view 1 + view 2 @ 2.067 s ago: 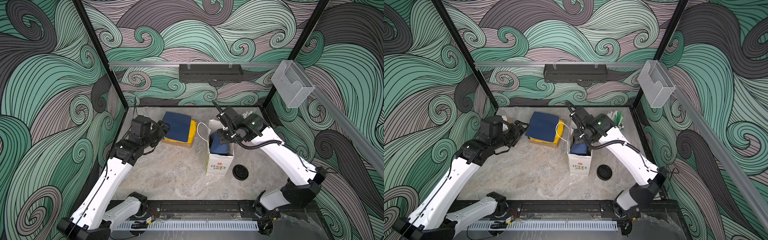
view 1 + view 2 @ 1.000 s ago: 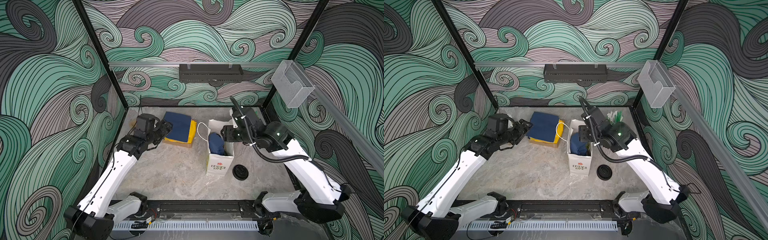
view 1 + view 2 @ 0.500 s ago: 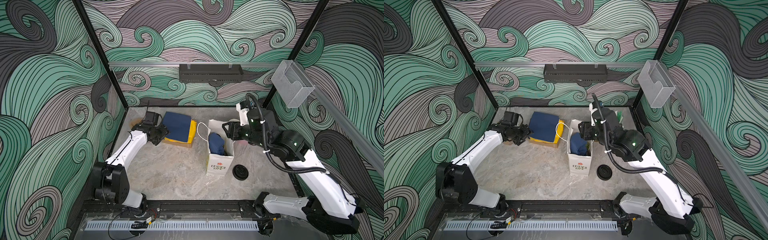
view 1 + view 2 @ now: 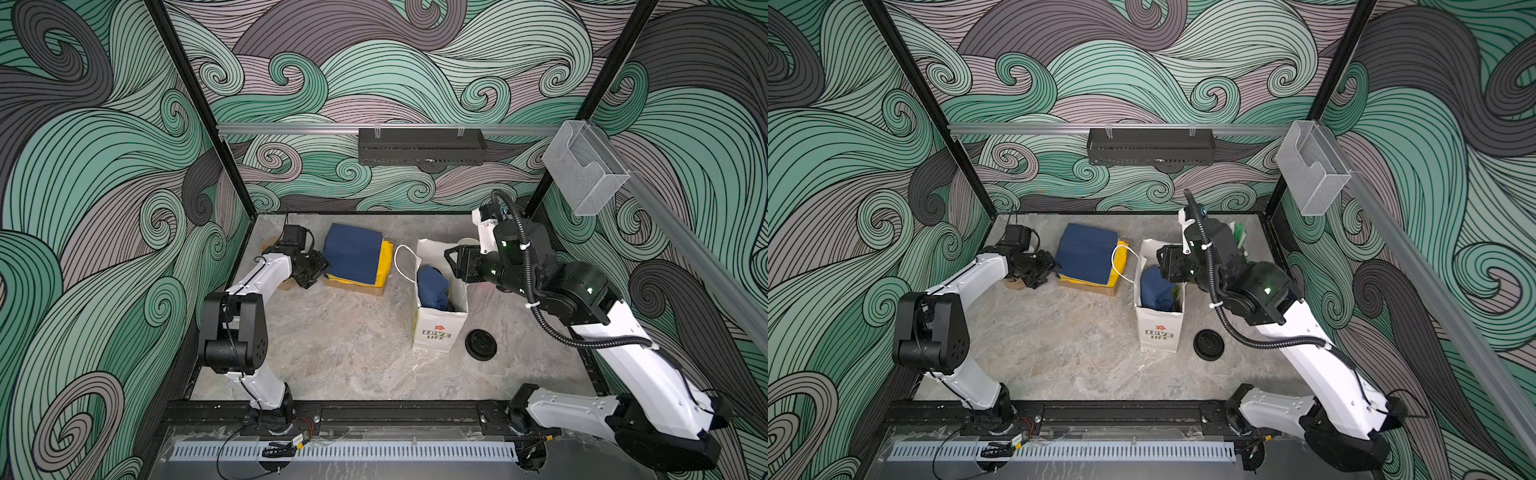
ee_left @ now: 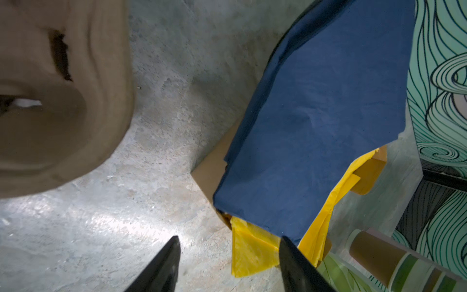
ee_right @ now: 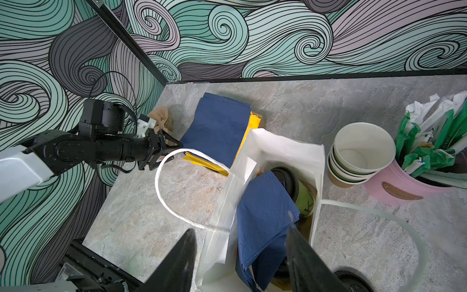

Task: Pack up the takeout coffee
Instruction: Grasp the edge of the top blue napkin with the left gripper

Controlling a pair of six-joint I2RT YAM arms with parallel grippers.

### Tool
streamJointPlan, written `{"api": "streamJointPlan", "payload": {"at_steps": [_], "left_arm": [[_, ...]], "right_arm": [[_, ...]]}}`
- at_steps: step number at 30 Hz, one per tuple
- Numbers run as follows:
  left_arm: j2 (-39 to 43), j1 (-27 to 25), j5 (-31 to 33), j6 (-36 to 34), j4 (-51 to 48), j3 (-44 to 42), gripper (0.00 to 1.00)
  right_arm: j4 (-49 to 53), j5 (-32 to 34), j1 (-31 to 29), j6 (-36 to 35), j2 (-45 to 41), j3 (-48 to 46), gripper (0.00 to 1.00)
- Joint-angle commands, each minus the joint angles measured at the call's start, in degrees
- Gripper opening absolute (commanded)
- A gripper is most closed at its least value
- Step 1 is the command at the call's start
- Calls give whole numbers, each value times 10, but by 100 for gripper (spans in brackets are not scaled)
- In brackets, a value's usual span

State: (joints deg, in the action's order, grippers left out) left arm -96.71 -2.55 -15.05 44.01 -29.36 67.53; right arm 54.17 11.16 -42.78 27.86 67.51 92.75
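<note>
I should close my left gripper on the edge of the top blue napkin point(image 4: 376, 257) point(image 6: 243, 130) next, as its open fingers are already beside the stack while my right gripper is still over the paper bag.
A white paper bag point(image 4: 440, 328) point(image 4: 1158, 328) stands right of the table's middle. In the right wrist view two takeout coffee cups point(image 6: 304, 199) with black lids sit inside the bag point(image 6: 285, 151), partly covered by a blue napkin point(image 6: 262, 215). My right gripper point(image 4: 451, 259) point(image 4: 1163, 262) point(image 6: 240, 230) hovers open over the bag's far right rim, holding nothing. My left gripper point(image 4: 316, 270) point(image 4: 1044, 270) point(image 5: 228, 242) is low at the back left. It is open and empty, next to the napkin stack point(image 5: 316, 126).
Blue and yellow napkins point(image 4: 353, 257) lie on a cardboard piece at the back. A loose black lid point(image 4: 481, 343) lies right of the bag. Stacked lidless cups point(image 6: 361, 154) and a pink holder of sachets point(image 6: 404, 184) stand behind the bag. A tan pulp piece point(image 5: 50, 101) is beside the left gripper.
The right gripper has drawn up and back out of the bag, leaving the blue napkin inside. The left arm has reached low toward the napkin stack and its jaws have narrowed.
</note>
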Motion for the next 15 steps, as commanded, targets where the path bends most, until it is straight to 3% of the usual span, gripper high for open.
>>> {"api": "streamJointPlan", "payload": {"at_steps": [1,6,15], "left_arm": [[-22,5,-15,-13,34,30,57],[-52,8,-21,-27,34,63,45],[-61,8,-26,-32,34,80,32]], "right_arm": [[-2,1,-2,-2,-6,-1,58],[-1,3,-1,2,-10,0,58],[-3,4,-1,6,-9,-2,57]]}}
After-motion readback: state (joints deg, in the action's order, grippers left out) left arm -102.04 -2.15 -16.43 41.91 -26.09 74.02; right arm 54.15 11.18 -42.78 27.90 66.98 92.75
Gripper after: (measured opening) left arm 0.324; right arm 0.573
